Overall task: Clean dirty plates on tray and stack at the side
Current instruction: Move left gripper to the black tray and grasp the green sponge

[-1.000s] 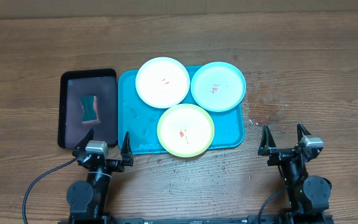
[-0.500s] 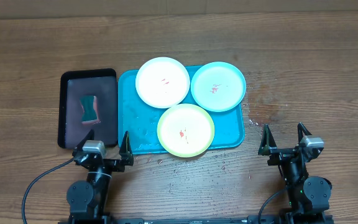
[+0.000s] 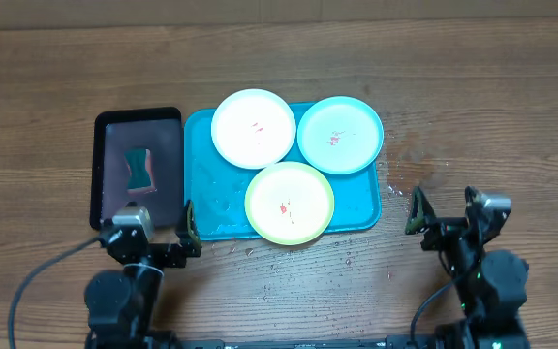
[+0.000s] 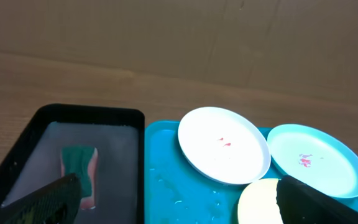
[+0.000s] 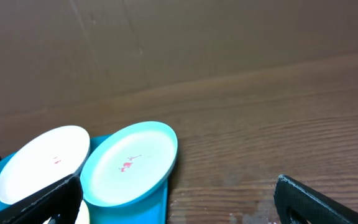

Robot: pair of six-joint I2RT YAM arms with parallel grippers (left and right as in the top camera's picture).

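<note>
The robot's left gripper should next go to the middle of the green sponge (image 3: 139,171) (image 4: 79,174) in the black tray and close there, because the plates need wiping.
The turquoise tray (image 3: 204,174) lies mid-table and holds three plates, each with red smears: white (image 3: 253,128) at back left, light teal (image 3: 340,135) at back right, yellow-green (image 3: 290,203) in front. My left gripper (image 3: 155,225) is open and empty, just in front of the black tray and the turquoise tray's front left corner. My right gripper (image 3: 444,205) is open and empty over bare wood right of the tray. The left wrist view shows the white plate (image 4: 224,144), teal plate (image 4: 316,160) and tray (image 4: 173,186). The right wrist view shows the teal plate (image 5: 129,163) and white plate (image 5: 42,163).
A black tray (image 3: 168,165) left of the turquoise one holds a green sponge (image 3: 140,170), also in the left wrist view (image 4: 79,165). Water drops and crumbs lie on the wood in front and to the right of the tray (image 3: 395,179).
My left arm has shifted left and back toward the black tray. My right arm has shifted slightly back and to the right. Plates and trays have not moved.
</note>
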